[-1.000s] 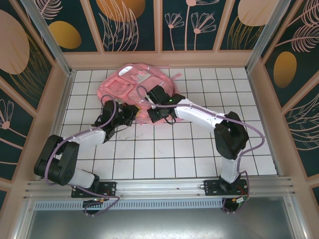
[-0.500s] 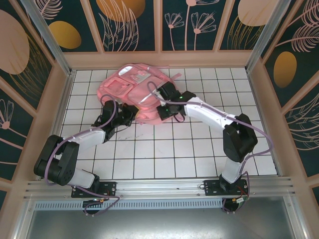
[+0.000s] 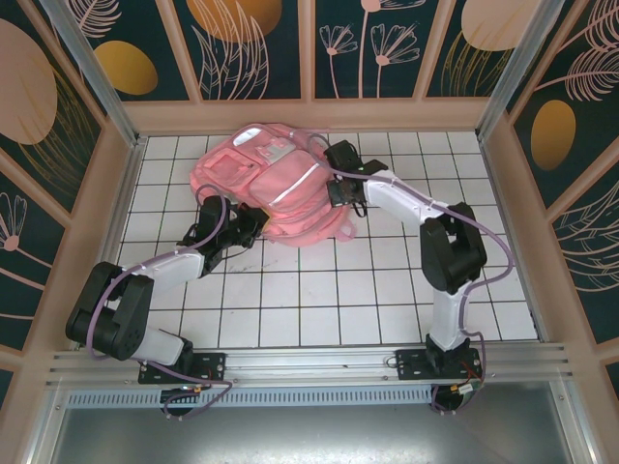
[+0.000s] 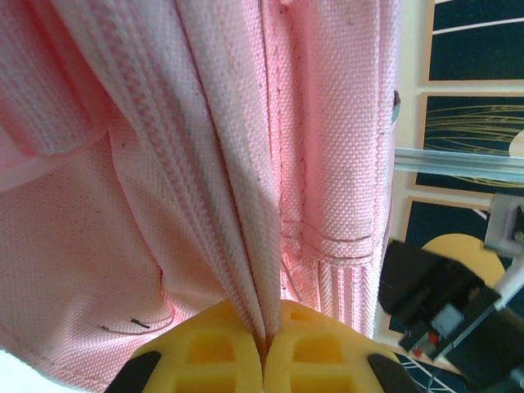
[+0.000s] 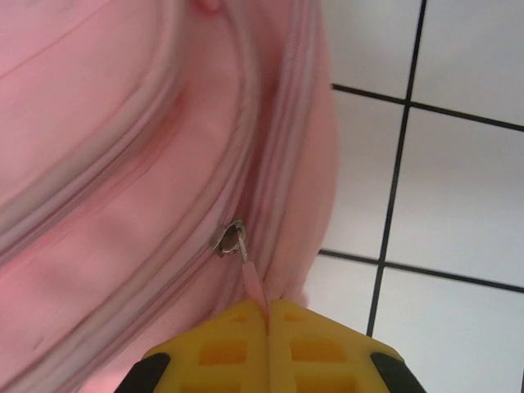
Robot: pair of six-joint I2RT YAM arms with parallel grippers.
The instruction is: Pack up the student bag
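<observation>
The student bag's near end slants toward my right gripper; I will square the bag, and my left gripper will take the seam [image 4: 242, 188] beside the zipper.
The student bag [image 3: 276, 179], a big soft pink backpack, lies on the white tiled table toward the back left. My left gripper [image 3: 253, 225] is at its near left edge, shut on a fold of the pink fabric [image 4: 246, 270]. My right gripper [image 3: 335, 189] is at the bag's right side, shut on the pink zipper pull tab [image 5: 254, 288], which hangs from a metal slider [image 5: 231, 237] on the zipper track. In the right wrist view the bag [image 5: 123, 164] covers the left half.
The table [image 3: 387, 290] is walled by a wooden frame with dark floral panels [image 3: 261, 48]. An aluminium rail [image 3: 319, 362] runs along the near edge where both arm bases stand. White tiles [image 5: 458, 188] lie to the right of the bag.
My right gripper has moved away and to the right along the bag's edge, drawing the zipper pull with it. The bag's near right part has shifted. The left arm has stayed put.
</observation>
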